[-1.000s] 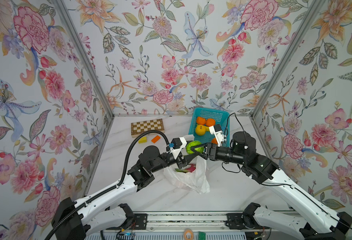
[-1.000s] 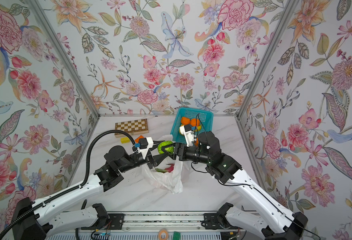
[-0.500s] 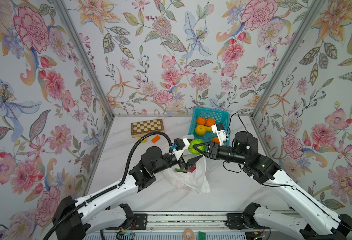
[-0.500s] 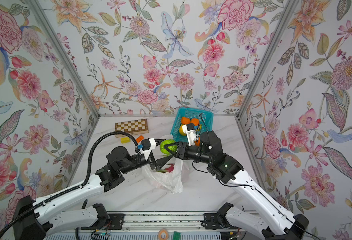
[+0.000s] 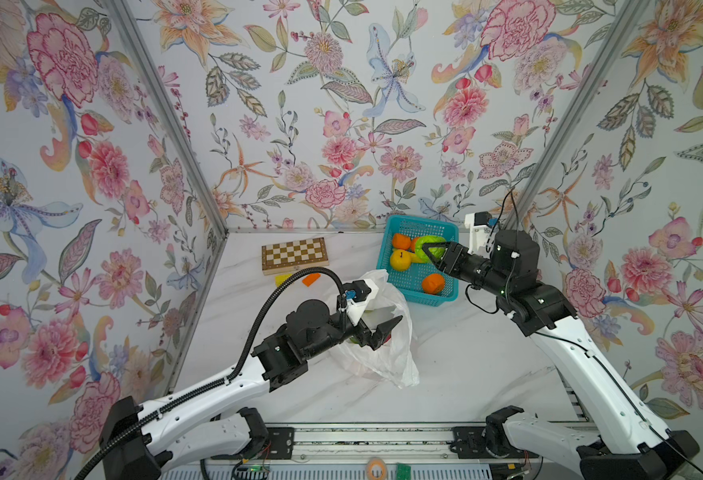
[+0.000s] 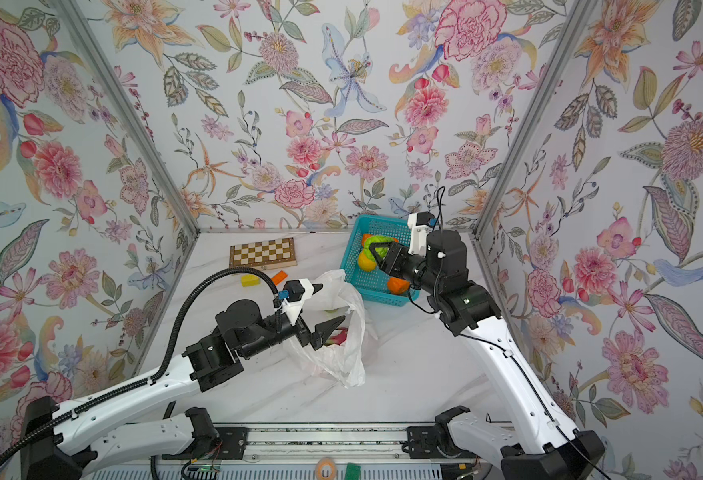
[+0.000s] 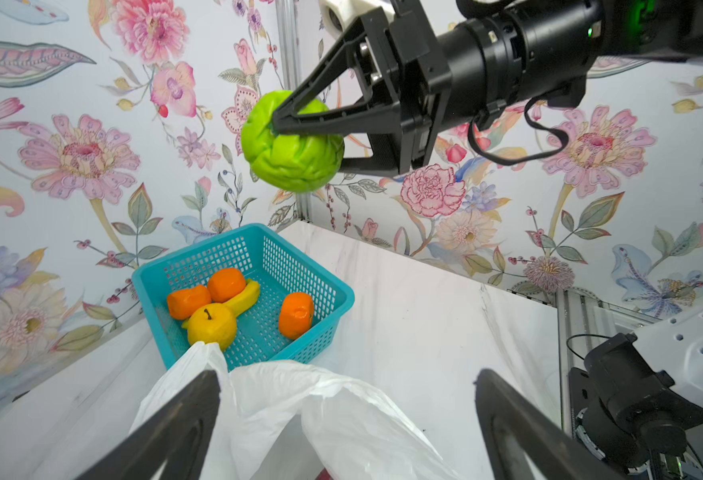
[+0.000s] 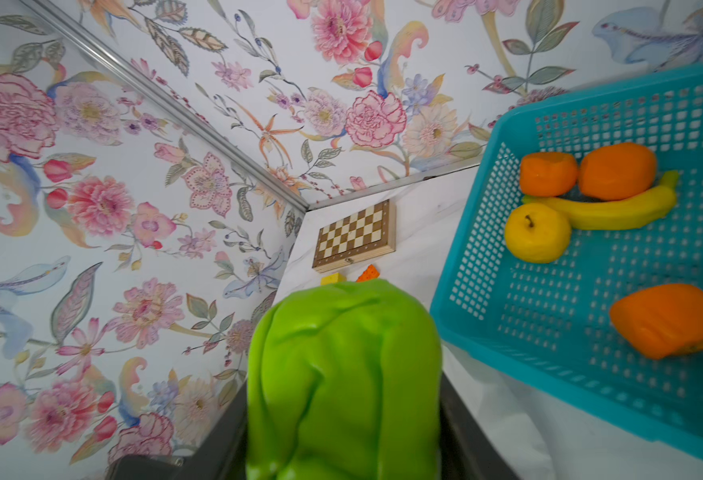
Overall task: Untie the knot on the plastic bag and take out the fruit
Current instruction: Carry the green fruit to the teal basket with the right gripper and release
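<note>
My right gripper is going to release the green fruit in the teal basket [image 5: 440, 250] [image 8: 689, 196], against the banana's stem end. The green fruit is now held high and still short of that basket, so it needs to go further outward and down first.
The plastic bag [image 5: 376, 345] [image 6: 341, 353] lies crumpled and open on the white table; its knot is out of view. My left gripper [image 6: 328, 305] [image 7: 347, 386] hangs open over the bag's mouth, holding nothing. A pink-red piece of fruit [image 6: 340, 336] shows inside the bag. My right gripper [image 5: 426, 251] [image 7: 277, 124] is shut on a green fruit [image 5: 432, 243] [image 8: 341, 374], held high in the air, still short of the teal basket [image 5: 414, 296] [image 7: 258, 361]. In the basket lie three orange fruits and a yellow apple-like fruit [image 5: 399, 259] [image 8: 536, 237].
A banana [image 8: 615, 212] lies in the basket with the fruit. A chessboard [image 5: 294, 254] sits at the back by the wall, with a yellow block [image 6: 250, 280] and an orange block [image 5: 311, 279] in front of it. Floral walls close in three sides.
My left gripper has opened and let go of the green fruit. The right gripper has closed on it and carried it back right, from over the bag to a point high up and still short of the basket.
</note>
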Tool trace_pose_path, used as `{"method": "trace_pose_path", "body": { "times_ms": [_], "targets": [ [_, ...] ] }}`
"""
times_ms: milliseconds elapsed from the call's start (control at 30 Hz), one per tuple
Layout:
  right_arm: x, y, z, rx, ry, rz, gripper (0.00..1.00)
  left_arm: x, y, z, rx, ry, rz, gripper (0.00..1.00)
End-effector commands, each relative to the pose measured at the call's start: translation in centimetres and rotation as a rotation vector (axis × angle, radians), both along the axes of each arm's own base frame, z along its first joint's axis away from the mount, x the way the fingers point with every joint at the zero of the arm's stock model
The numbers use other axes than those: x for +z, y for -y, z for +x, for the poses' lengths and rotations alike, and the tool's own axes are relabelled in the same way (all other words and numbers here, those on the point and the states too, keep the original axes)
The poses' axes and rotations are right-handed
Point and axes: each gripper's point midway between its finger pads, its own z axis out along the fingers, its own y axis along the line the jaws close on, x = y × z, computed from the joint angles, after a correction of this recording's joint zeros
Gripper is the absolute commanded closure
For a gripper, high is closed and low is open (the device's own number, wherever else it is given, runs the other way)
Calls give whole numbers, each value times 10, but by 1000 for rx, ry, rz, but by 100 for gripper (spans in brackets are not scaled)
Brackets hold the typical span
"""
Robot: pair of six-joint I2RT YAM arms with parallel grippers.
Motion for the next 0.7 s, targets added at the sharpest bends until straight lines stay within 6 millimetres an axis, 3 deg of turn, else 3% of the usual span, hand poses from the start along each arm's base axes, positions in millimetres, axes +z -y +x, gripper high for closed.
{"method": "trace_pose_path", "body": {
  "times_ms": [0, 667],
  "targets": [
    [-26, 23, 20, -54, -41, -212, 62, 1, -4, 3, 47, -75, 25, 1],
    [-142, 101, 158, -171, -298, -712, 62, -40, -15, 4, 110, -181, 132, 1]
  ]
}}
